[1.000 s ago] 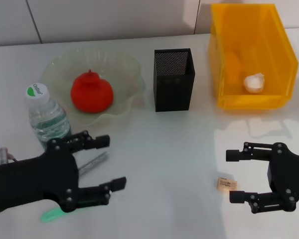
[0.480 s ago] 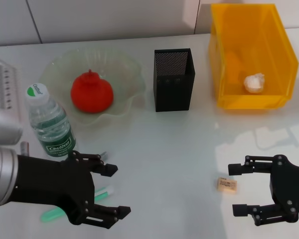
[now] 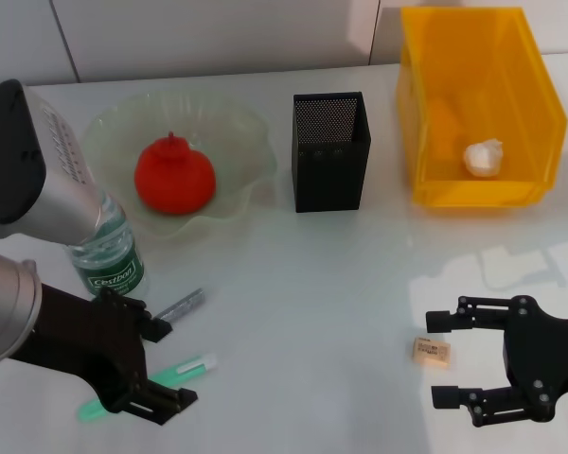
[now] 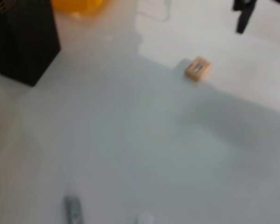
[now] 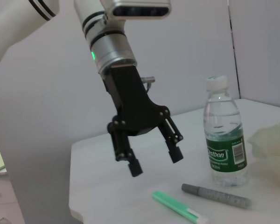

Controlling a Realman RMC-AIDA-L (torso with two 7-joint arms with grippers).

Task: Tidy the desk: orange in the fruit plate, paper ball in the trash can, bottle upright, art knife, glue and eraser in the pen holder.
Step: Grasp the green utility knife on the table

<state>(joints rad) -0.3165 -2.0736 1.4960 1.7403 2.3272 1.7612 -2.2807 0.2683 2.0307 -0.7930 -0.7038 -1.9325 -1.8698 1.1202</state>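
Note:
Next, my left gripper closes on the green utility knife's body (image 3: 97, 408), near the end opposite its white cap.
The orange (image 3: 174, 177) lies in the glass fruit plate (image 3: 239, 124). The bottle (image 3: 111, 257) (image 5: 225, 135) stands upright, its top hidden by my left arm. My left gripper (image 3: 171, 365) (image 5: 154, 161) hangs open over the green utility knife, just in front of the bottle. The eraser (image 3: 431, 351) (image 4: 197, 68) lies beside my open right gripper (image 3: 438, 359). A paper ball (image 3: 483, 156) sits in the yellow trash can (image 3: 426, 113). The black mesh pen holder (image 3: 329, 151) stands at the middle back.
My left forearm (image 3: 28, 170) reaches over the table's left side, above the bottle. The trash can fills the back right corner. Bare table lies between the two grippers and in front of the pen holder (image 4: 18, 42).
My left gripper has dropped lower and turned, staying just in front of the bottle, and its forearm now covers the bottle's cap. The right gripper slid slightly toward the front.

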